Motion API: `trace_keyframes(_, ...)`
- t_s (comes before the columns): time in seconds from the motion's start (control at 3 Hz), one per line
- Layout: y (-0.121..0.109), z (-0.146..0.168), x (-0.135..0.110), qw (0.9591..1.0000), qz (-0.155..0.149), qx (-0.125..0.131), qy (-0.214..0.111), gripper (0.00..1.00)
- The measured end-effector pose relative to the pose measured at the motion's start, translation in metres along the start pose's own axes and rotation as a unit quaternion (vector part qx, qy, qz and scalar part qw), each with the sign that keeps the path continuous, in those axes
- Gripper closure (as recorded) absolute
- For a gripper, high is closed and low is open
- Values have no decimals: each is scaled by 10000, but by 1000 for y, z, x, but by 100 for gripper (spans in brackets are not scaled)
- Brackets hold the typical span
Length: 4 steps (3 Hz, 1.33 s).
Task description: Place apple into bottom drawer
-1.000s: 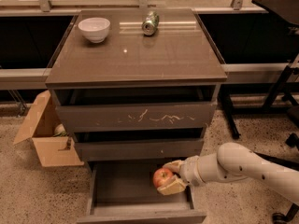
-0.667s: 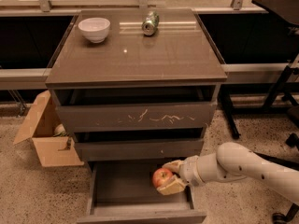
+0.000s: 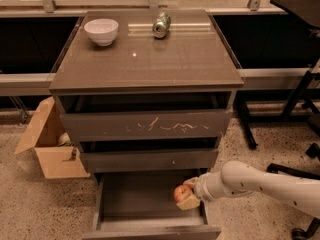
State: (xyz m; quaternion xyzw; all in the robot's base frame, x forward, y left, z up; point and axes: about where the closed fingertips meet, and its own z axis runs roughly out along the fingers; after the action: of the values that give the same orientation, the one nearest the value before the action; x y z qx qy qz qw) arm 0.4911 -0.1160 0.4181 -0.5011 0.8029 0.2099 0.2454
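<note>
My gripper is holding the apple and will let go of it on the bottom drawer's inside (image 3: 185, 199), near the side closest to my arm.
The red apple (image 3: 181, 194) with yellowish patches is held in my gripper (image 3: 186, 195), which reaches in from the right on a white arm. The gripper is shut on the apple and holds it over the right side of the open bottom drawer (image 3: 140, 204), just above the tray floor. The bottom drawer is pulled out, a shallow dark tray with a plain flat front at the frame's lower edge. Part of the apple is hidden by the pale fingers (image 3: 190, 202).
The cabinet top (image 3: 145, 59) carries a white bowl (image 3: 101, 31) and a tipped green can (image 3: 161, 25). The scratched top drawer front (image 3: 145, 126) and the middle drawer (image 3: 147, 160) sit above. An open cardboard box (image 3: 50, 144) stands left; black stand legs (image 3: 295, 104) right.
</note>
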Motion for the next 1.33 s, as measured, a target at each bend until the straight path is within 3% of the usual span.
trace_keyframes(0.33, -22, 31, 45, 9998, 3, 108, 180, 100)
trace_keyframes(0.67, -39, 62, 80, 10000, 25, -26, 46, 100)
trace_keyframes(1.33, -72, 120, 115, 9983, 25, -495, -318, 100)
